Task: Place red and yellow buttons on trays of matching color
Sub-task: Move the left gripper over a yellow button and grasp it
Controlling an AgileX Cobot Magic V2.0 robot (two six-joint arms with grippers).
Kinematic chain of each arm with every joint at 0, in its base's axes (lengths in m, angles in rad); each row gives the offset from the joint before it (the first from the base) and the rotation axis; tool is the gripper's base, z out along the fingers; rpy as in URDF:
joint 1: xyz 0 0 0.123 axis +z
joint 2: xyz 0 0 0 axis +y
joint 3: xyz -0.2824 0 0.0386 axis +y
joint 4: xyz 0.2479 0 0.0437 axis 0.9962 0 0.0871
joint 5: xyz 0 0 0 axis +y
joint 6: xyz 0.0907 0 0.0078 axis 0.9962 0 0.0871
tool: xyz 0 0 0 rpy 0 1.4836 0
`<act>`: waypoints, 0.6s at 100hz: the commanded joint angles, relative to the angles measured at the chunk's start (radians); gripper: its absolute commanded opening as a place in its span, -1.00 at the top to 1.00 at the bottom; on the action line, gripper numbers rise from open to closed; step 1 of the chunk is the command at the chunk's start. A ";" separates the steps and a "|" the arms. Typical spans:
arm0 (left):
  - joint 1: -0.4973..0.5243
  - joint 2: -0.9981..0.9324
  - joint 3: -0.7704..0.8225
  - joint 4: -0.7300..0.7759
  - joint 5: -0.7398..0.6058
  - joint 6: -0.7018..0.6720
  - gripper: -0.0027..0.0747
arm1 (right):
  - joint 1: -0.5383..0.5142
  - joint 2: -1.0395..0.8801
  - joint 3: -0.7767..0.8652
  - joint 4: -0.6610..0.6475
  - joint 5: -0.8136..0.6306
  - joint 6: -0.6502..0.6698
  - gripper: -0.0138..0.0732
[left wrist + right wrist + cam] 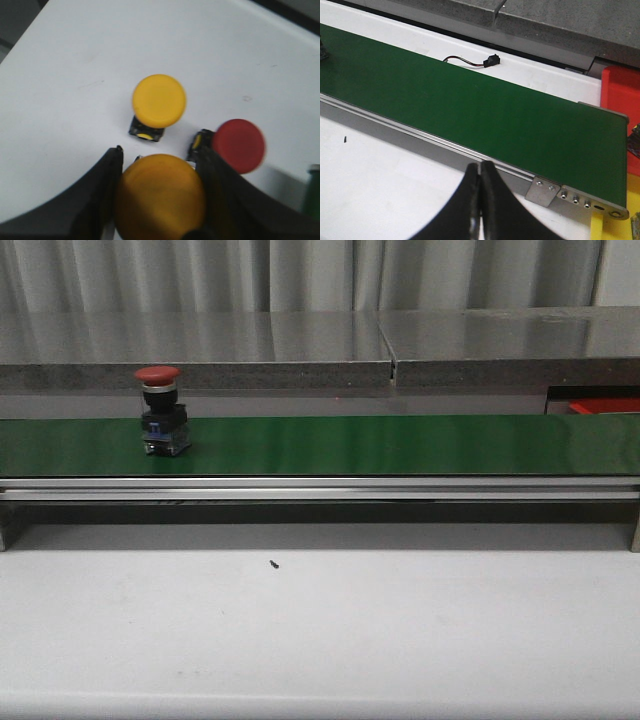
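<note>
My left gripper will let go of the yellow button on the end of the green belt (20, 451) near the red button.
A red button (160, 410) stands upright on the green belt (350, 443) near its left end. My left gripper (160, 152) is shut on a yellow button (160, 197), with the fingers pressed against both sides of its cap. Beyond it on a white surface stand another yellow button (159, 102) and a second red button (238, 145). My right gripper (480, 166) is shut and empty, above the white table just in front of the belt (470, 105). The red tray (620, 95) lies past the belt's right end, and a yellow tray strip (612, 231) shows below it. Neither gripper appears in the front view.
A thin strip of the red tray (605, 405) shows behind the belt's right end. A grey shelf (320, 345) runs behind the belt. A small black plug on a wire (491, 61) lies behind the belt. A dark speck (274, 563) sits on the white table.
</note>
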 commanded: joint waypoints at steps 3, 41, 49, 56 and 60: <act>-0.045 -0.137 -0.034 -0.037 0.013 -0.003 0.87 | 0.002 -0.004 -0.026 0.023 -0.052 -0.007 0.91; -0.240 -0.323 0.110 -0.035 0.017 -0.003 0.87 | 0.002 -0.004 -0.026 0.023 -0.052 -0.007 0.91; -0.267 -0.325 0.156 -0.035 -0.003 -0.003 0.87 | 0.002 -0.004 -0.026 0.023 -0.052 -0.007 0.91; -0.285 -0.325 0.197 -0.035 -0.029 -0.003 0.87 | 0.002 -0.004 -0.026 0.023 -0.052 -0.007 0.91; -0.293 -0.325 0.215 -0.035 -0.039 -0.003 0.87 | 0.002 -0.004 -0.026 0.023 -0.052 -0.007 0.91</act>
